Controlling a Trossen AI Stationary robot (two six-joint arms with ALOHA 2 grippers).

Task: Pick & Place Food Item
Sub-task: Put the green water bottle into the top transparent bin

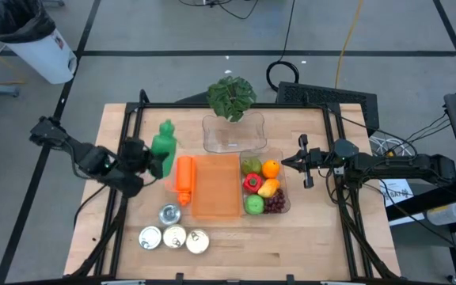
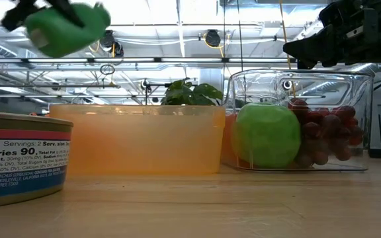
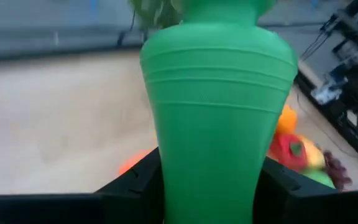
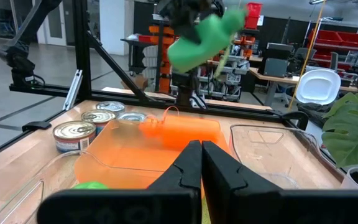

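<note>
Next, my left gripper lets go of the green bottle into the empty clear bin [image 1: 236,137], which is in front of the potted plant.
My left gripper [image 1: 153,158] is shut on a green plastic bottle [image 1: 165,142], which hangs high over the table's left half, above everything else in the low view [image 2: 68,28]. An orange bottle [image 1: 184,179] lies on its side against the left wall of the orange tray [image 1: 216,188]. A clear bin [image 1: 285,190] to the right holds several toy fruits. My right gripper [image 1: 303,162] waits shut at the table's right, level, touching nothing [image 4: 202,152]. My left gripper pinches the green bottle's lower body [image 3: 210,174] between its two fingers [image 3: 143,183], one on each side. The hold comes slanting down from the table's left. The bottle is lifted clear of the table and tilted, its neck [image 4: 240,14] pointing away from the fingers.
An empty clear bin [image 1: 233,133] stands at the far middle, with a potted plant [image 1: 230,96] behind it. Several tin cans [image 1: 172,236] stand near the front left. Bare wood lies at the left edge and along the front right.
</note>
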